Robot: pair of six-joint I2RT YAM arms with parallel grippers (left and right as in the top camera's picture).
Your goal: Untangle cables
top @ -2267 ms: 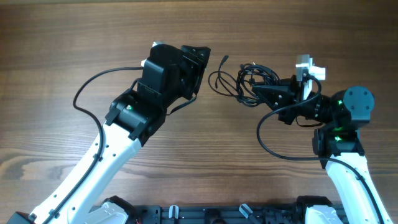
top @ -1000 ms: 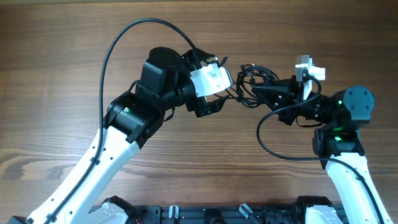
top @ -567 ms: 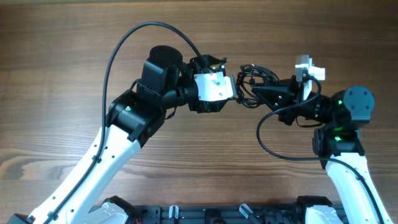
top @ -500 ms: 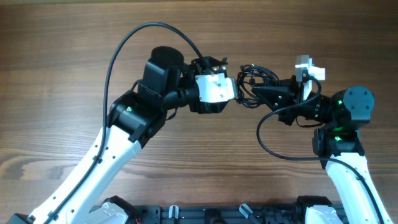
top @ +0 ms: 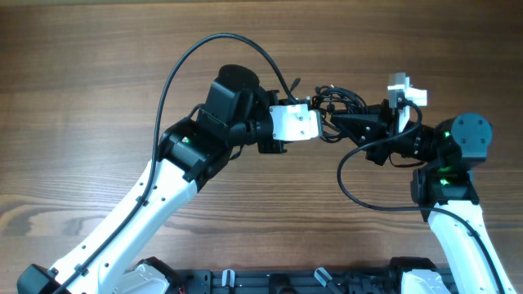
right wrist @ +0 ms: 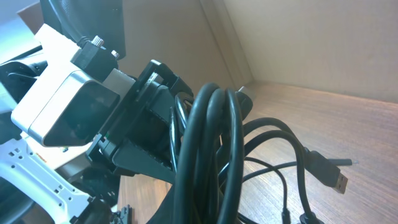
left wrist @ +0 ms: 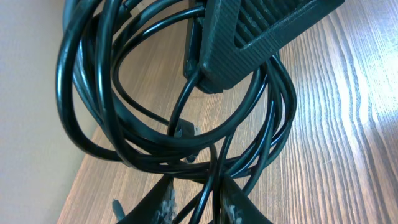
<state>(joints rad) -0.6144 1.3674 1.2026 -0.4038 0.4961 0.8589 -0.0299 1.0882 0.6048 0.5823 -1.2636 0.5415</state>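
Note:
The fingers of my left gripper are around crossing strands of cable (left wrist: 203,200) below the loops, so my right gripper will soon open and leave the whole bundle to my left gripper.
The cables (top: 339,98) form a knot of thin black loops between the two arms, with one plug end (top: 294,82) sticking out to the upper left. My right gripper (top: 341,119) is shut on the bundle, which rises as thick loops (right wrist: 211,137) from between its fingers (right wrist: 211,211). My left gripper (top: 319,113) has pushed into the knot from the left. In the left wrist view its jaws (left wrist: 199,205) stand narrow around two strands of the loops (left wrist: 124,93), with a small gap left beside one fingertip (left wrist: 165,202). The right arm's ribbed finger (left wrist: 261,31) shows above.
A flat metal plug (right wrist: 333,177) hangs above the wooden table (top: 98,65) beside the bundle. The left arm's own thick cable (top: 196,53) arcs over the table behind it. The right arm's thick cable (top: 355,188) loops in front of its base.
The left arm has moved right into the knot, and its jaws have narrowed from wide open to close around two strands. The right gripper and the bundle have stayed still.

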